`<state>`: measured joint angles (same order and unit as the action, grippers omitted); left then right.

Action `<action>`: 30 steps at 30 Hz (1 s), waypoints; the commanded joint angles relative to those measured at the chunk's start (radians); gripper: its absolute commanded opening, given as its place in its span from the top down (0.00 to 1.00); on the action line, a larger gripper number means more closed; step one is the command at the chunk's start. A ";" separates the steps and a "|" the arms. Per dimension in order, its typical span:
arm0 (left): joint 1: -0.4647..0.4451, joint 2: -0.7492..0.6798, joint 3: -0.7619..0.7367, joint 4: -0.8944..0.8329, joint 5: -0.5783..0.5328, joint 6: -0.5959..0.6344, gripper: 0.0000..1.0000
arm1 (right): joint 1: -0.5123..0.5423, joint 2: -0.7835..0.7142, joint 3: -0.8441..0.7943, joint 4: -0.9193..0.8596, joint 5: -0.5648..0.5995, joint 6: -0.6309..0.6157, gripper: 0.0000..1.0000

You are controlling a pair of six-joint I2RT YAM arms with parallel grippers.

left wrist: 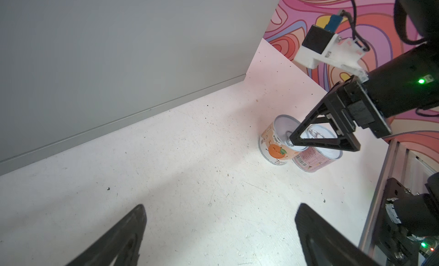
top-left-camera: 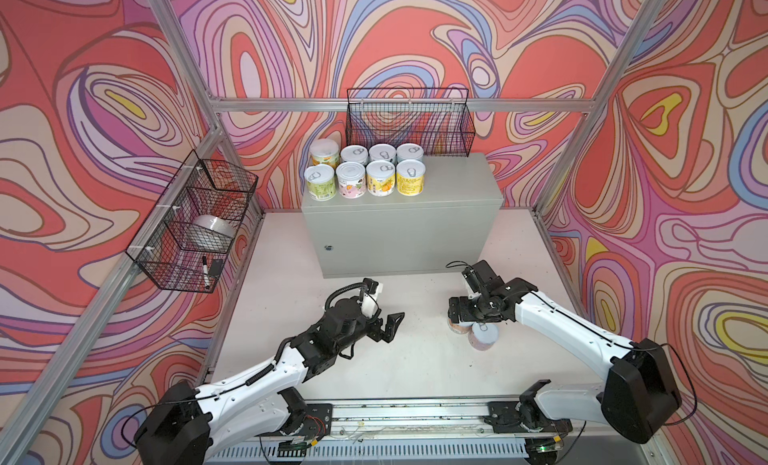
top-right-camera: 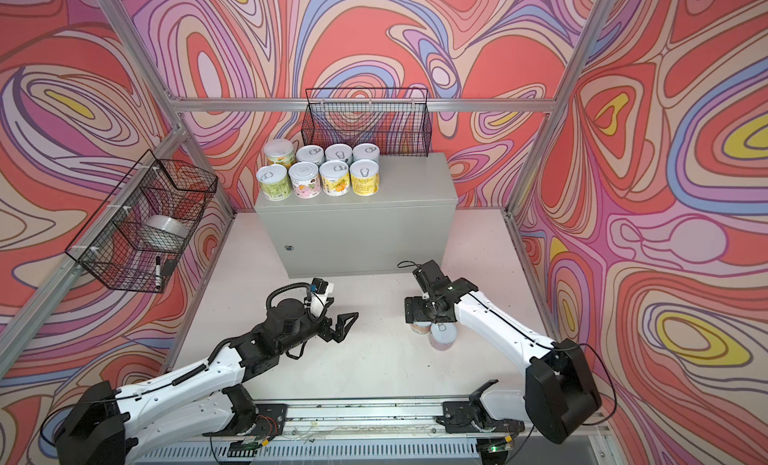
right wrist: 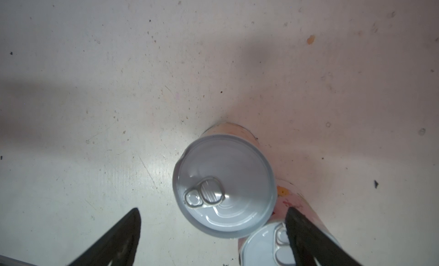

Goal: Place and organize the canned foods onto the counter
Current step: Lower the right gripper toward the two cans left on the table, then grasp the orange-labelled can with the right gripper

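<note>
I will close my right gripper around the sides of the orange-print can (right wrist: 224, 186), the one nearer my left gripper, and leave the pink can standing.
Several canned foods (top-left-camera: 365, 172) stand in two tidy rows on the left part of the grey counter (top-left-camera: 449, 184), as both top views show (top-right-camera: 320, 172). Two more cans stand upright and touching on the white table: an orange-print can (left wrist: 273, 148) and a pink can (left wrist: 316, 160). My right gripper (top-left-camera: 467, 313) hangs open just above them, pointing down and gripping nothing. In the right wrist view it (right wrist: 212, 210) straddles one silver lid (right wrist: 225, 186), and one finger overlaps the second lid (right wrist: 263, 245). My left gripper (left wrist: 221, 206) is open and empty over bare table, left of the cans (top-left-camera: 395, 321).
An empty black wire basket (top-left-camera: 409, 122) hangs on the back wall behind the counter. Another wire basket (top-left-camera: 195, 222) on the left wall holds a tape roll (top-left-camera: 212, 230) and a marker (top-left-camera: 205, 272). The arms' rail (top-left-camera: 415, 417) runs along the front edge.
</note>
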<state>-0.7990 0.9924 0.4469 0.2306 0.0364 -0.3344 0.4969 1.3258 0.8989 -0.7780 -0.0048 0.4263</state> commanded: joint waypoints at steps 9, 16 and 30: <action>-0.002 -0.055 -0.034 -0.059 -0.042 -0.002 0.00 | 0.009 0.144 -0.014 0.195 -0.067 0.006 0.09; -0.003 -0.072 -0.056 -0.063 -0.065 -0.013 0.00 | 0.112 0.224 0.087 0.227 -0.146 0.044 0.13; -0.002 -0.173 -0.091 -0.103 -0.121 -0.010 0.00 | 0.207 0.158 0.188 0.352 0.127 0.002 0.02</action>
<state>-0.7990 0.8467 0.3679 0.1524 -0.0601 -0.3416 0.7071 1.5948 1.1076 -0.4957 0.0135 0.4820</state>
